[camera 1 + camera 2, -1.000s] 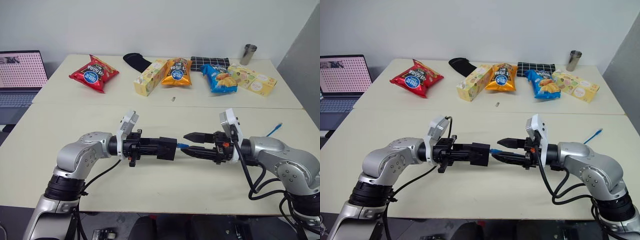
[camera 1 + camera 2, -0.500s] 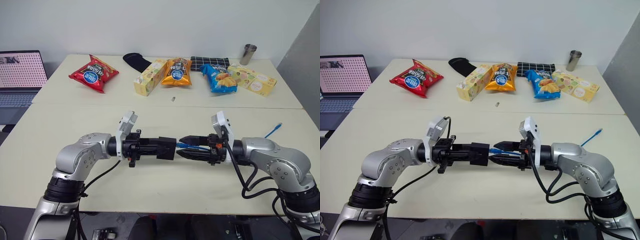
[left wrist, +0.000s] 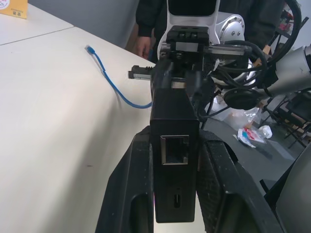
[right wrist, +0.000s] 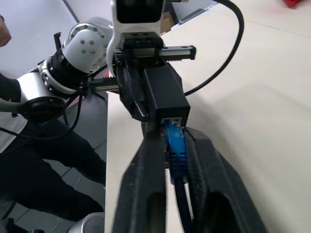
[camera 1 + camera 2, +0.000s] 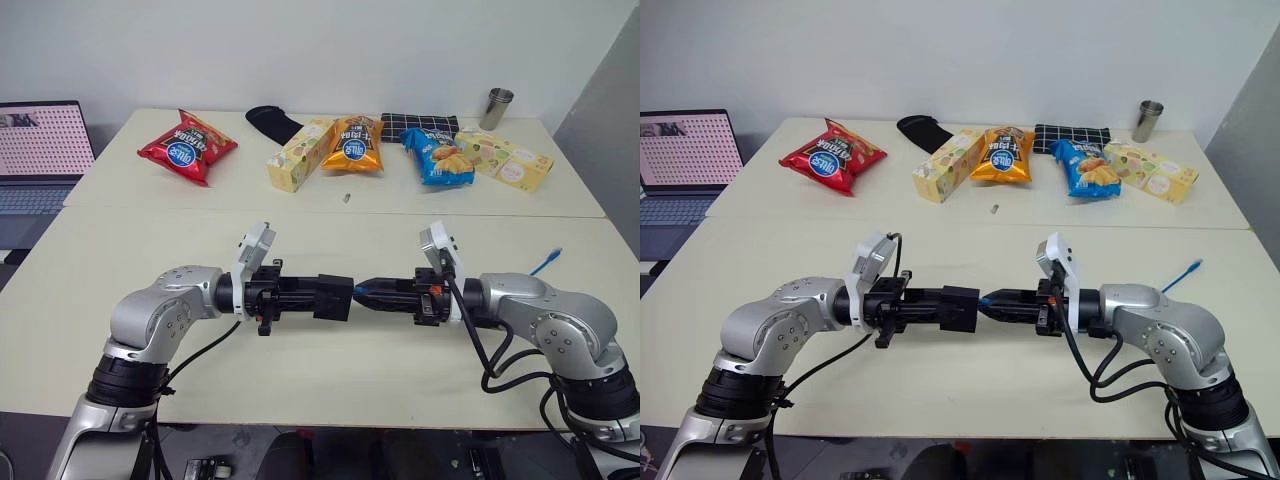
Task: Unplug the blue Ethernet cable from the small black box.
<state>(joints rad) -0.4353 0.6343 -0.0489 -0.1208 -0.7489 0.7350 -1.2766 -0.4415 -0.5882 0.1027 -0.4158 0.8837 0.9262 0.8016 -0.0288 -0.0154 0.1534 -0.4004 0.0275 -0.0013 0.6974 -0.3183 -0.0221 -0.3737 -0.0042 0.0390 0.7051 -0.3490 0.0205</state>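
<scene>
The small black box, now held above the near table, will go from my left gripper onto the near table (image 5: 271, 240) in front of the yellow box.
My left gripper (image 3: 175, 138) is level above the near table and shut on the small black box (image 5: 333, 297), one finger on each side. An empty port on the box's near face (image 3: 175, 149) looks back at the left wrist camera. The blue Ethernet cable (image 4: 174, 143) is plugged into the opposite face of the box. My right gripper (image 5: 364, 293) comes in from the right, shut on the cable's blue plug just at the box. The cable's free end (image 5: 550, 260) lies on the table at the right.
Along the far table are a red snack bag (image 5: 188, 147), a yellow box (image 5: 298, 154), an orange bag (image 5: 354, 144), a blue bag (image 5: 437, 156), a flat box (image 5: 503, 158), a metal cup (image 5: 499, 107), a black cloth (image 5: 274, 122) and a grid-patterned cloth (image 5: 420, 124). A laptop (image 5: 40, 155) stands at left.
My right gripper has moved left up to the box and gone from open to shut around the blue plug. The left gripper and the box have stayed still.
</scene>
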